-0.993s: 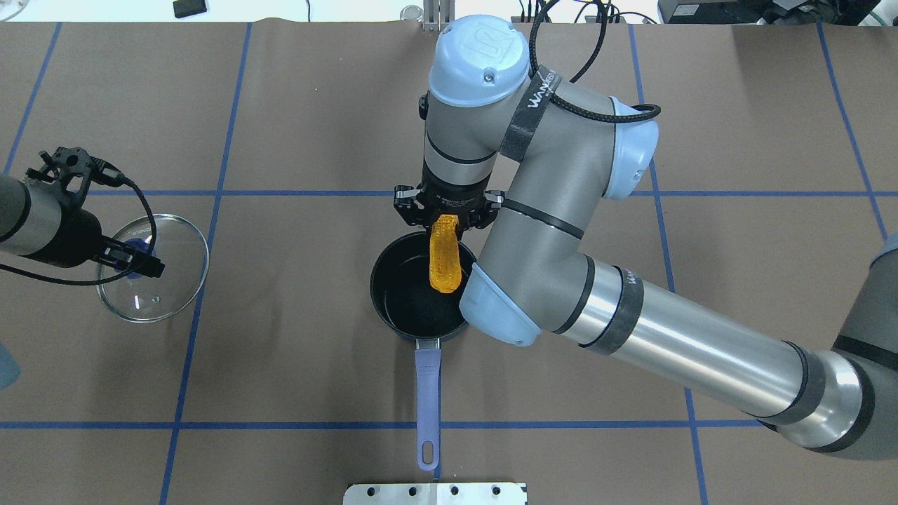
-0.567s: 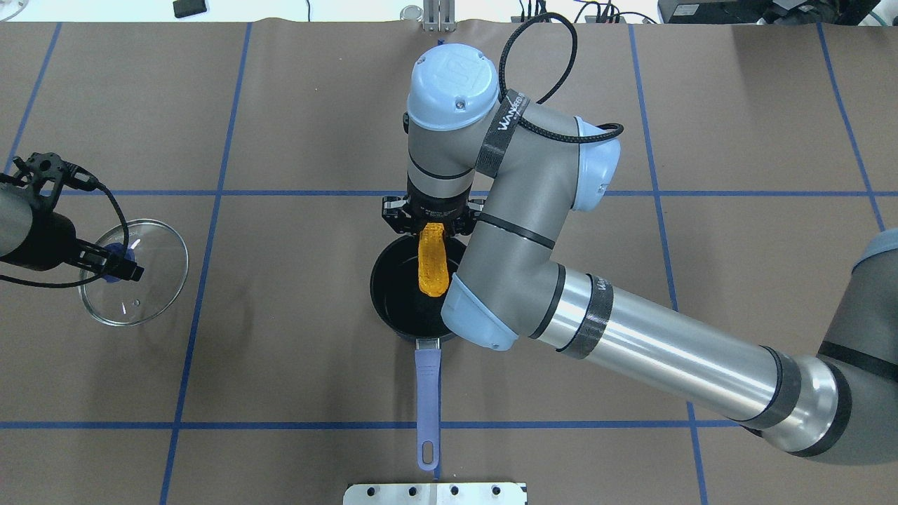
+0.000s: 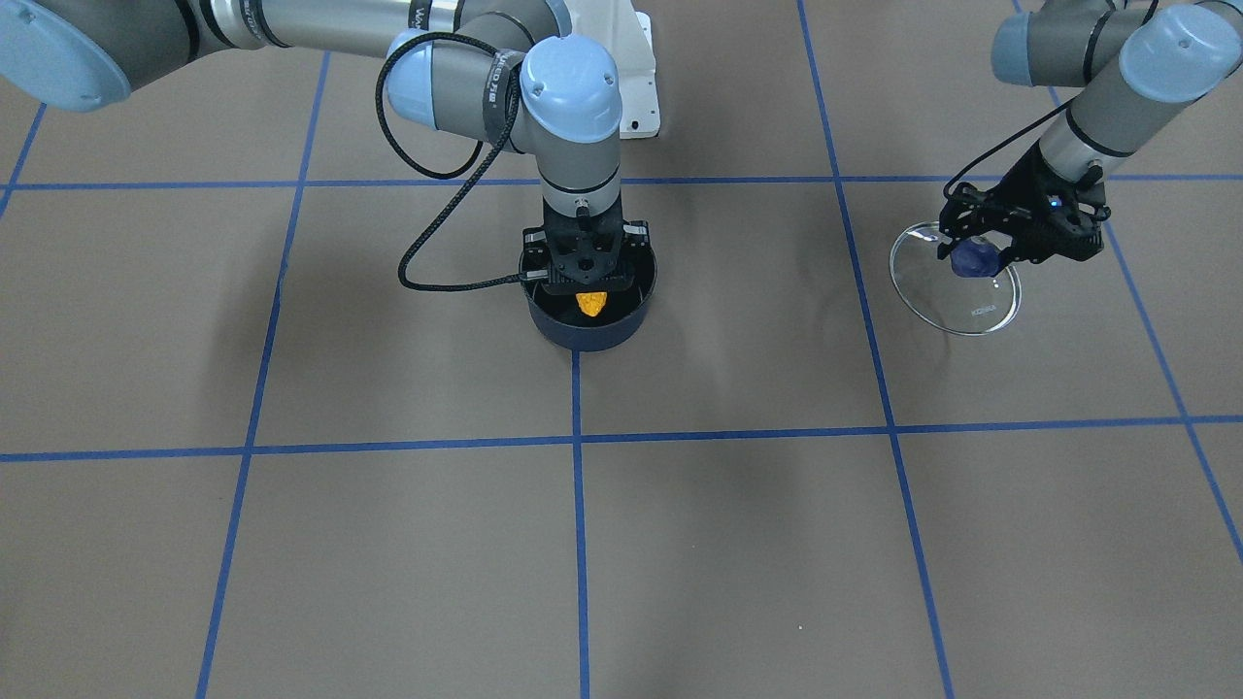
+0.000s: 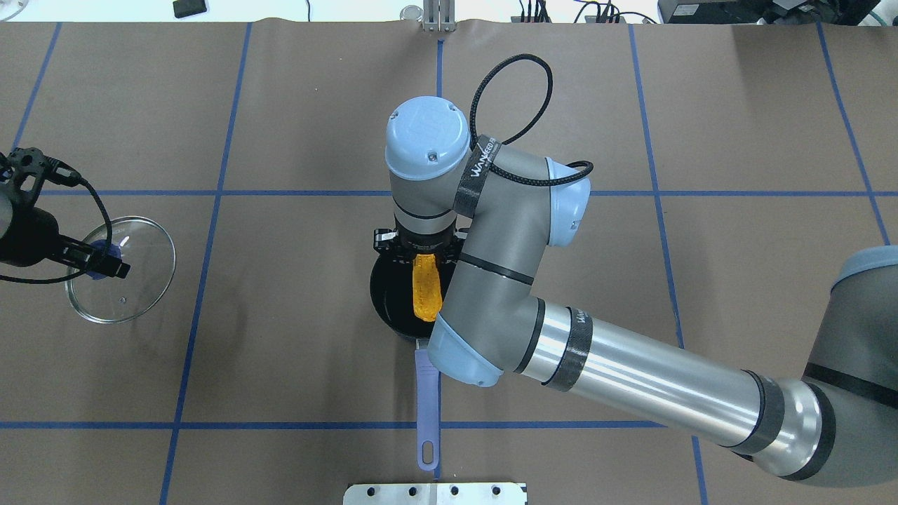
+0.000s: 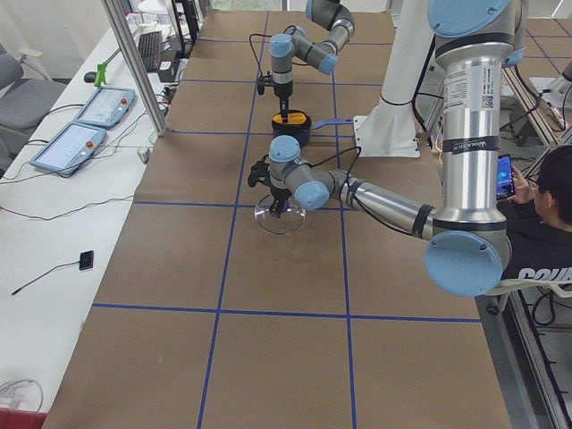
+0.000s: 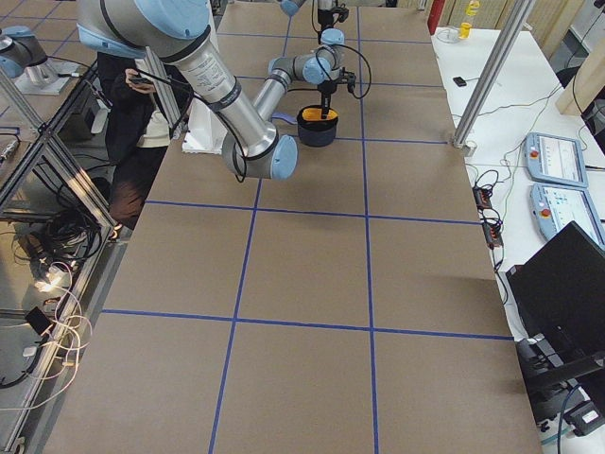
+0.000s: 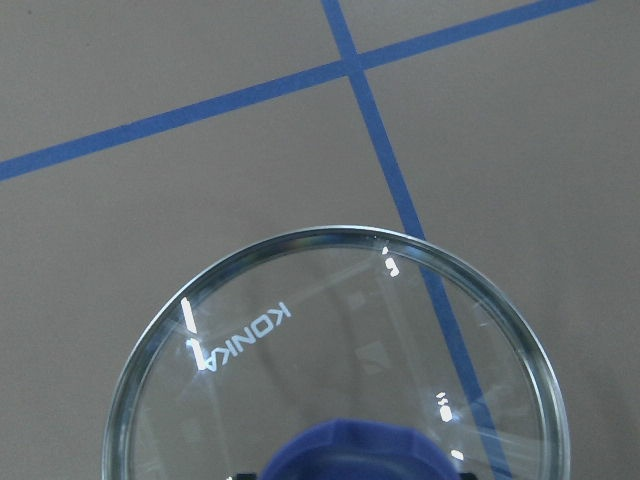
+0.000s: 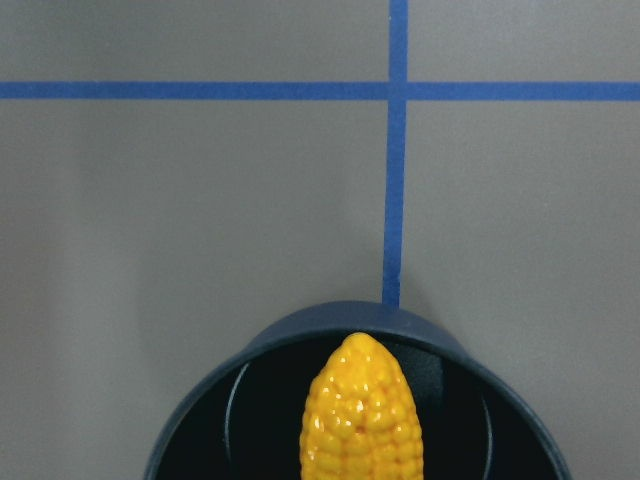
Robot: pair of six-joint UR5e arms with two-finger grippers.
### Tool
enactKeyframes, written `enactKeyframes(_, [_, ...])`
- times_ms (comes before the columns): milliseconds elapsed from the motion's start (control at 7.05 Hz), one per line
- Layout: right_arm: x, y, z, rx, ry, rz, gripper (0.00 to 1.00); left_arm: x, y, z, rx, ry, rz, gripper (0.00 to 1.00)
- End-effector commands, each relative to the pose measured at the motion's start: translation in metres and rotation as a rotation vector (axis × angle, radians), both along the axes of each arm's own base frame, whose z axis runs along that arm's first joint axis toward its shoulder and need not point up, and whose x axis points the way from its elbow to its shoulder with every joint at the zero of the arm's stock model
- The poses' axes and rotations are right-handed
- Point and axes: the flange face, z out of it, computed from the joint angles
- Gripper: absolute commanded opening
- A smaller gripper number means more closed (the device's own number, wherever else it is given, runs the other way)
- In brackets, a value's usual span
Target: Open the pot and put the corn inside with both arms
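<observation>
My left gripper will set the glass lid down. It will let go of it on the bare table (image 3: 1005,313) between the two slanting blue tape lines.
The dark navy pot (image 4: 387,301) stands open at the table's middle, its purple-blue handle (image 4: 427,414) pointing toward the robot. My right gripper (image 4: 419,247) is shut on the yellow-orange corn (image 4: 426,287), holding it upright with its lower end inside the pot; the corn also shows in the front view (image 3: 590,303) and the right wrist view (image 8: 358,420), above the pot's rim (image 8: 300,330). My left gripper (image 4: 105,257) is shut on the blue knob (image 3: 973,258) of the glass lid (image 4: 133,294), held far to the left, above the table.
The table is brown paper with blue tape lines. A white base plate (image 4: 435,493) lies at the near edge behind the pot handle. A person (image 5: 545,223) sits at the table's end by the robot.
My right gripper has lowered the corn toward the robot, deeper over the pot. My left gripper has carried the lid further left.
</observation>
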Motion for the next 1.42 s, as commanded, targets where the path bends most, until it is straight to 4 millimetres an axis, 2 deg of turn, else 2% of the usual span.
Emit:
enactKeyframes(0, [-0.004, 0.003, 0.000, 0.018, -0.015, 0.005, 0.66, -0.001, 0.000, 0.001, -0.001, -0.001, -0.001, 0.56])
enactKeyframes(142, [-0.002, -0.001, -0.005, 0.049, -0.023, 0.033, 1.00, -0.004, 0.003, 0.007, -0.004, -0.008, 0.004, 0.56])
enactKeyframes(284, [0.010, -0.014, -0.007, 0.064, -0.029, 0.043, 1.00, -0.011, 0.007, 0.017, 0.010, -0.024, 0.022, 0.56])
enactKeyframes(425, [0.052, -0.050, -0.017, 0.064, -0.087, 0.070, 1.00, -0.021, 0.008, 0.024, 0.022, -0.036, 0.024, 0.56])
enactKeyframes(567, [0.093, -0.084, -0.012, 0.047, -0.130, 0.025, 1.00, -0.030, 0.010, 0.037, 0.032, -0.055, 0.039, 0.56])
enactKeyframes(709, [0.137, -0.103, 0.017, 0.037, -0.144, 0.013, 1.00, -0.037, 0.007, 0.055, 0.045, -0.074, 0.052, 0.56])
enactKeyframes(993, [0.226, -0.123, 0.087, 0.084, -0.152, -0.037, 1.00, -0.037, 0.006, 0.099, 0.081, -0.050, 0.048, 0.56])
enactKeyframes(1134, [0.270, -0.125, 0.121, 0.098, -0.151, -0.040, 1.00, -0.035, 0.004, 0.111, 0.086, -0.043, 0.045, 0.56])
enactKeyframes(1276, [0.308, -0.131, 0.146, 0.121, -0.152, -0.050, 1.00, -0.031, 0.001, 0.110, 0.087, -0.039, 0.044, 0.56])
